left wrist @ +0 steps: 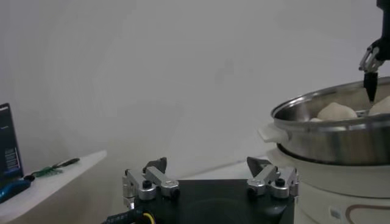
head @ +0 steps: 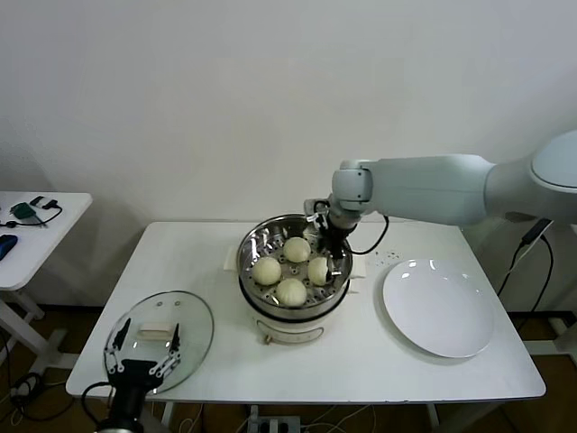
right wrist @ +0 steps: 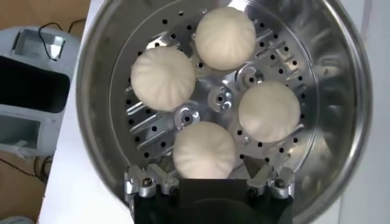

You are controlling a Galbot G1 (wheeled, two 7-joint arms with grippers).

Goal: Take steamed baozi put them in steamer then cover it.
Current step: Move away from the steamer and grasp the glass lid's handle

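Next, my left gripper needs to go to the middle of the white bar handle (head: 156,332) on the glass cover and close there.
Four cream-white baozi lie on the perforated tray of the steamer (head: 270,316): one left (head: 266,270), one far (head: 297,249), one right (head: 319,270), one near (head: 291,291). My right gripper (head: 327,257) hangs inside the pot, open, just above the right baozi. In the right wrist view that baozi (right wrist: 204,151) sits between the spread fingers (right wrist: 263,173), untouched. The glass cover (head: 187,317) with its white bar handle lies flat on the table at front left. My left gripper (head: 142,363) is open and empty at the cover's near edge. It also shows in the left wrist view (left wrist: 207,167).
An empty flat white plate (head: 439,307) lies on the table to the right of the steamer. A white side table (head: 41,239) with small items stands at far left. The steamer's rim (left wrist: 329,125) and my right gripper's fingertip (left wrist: 372,88) show in the left wrist view.
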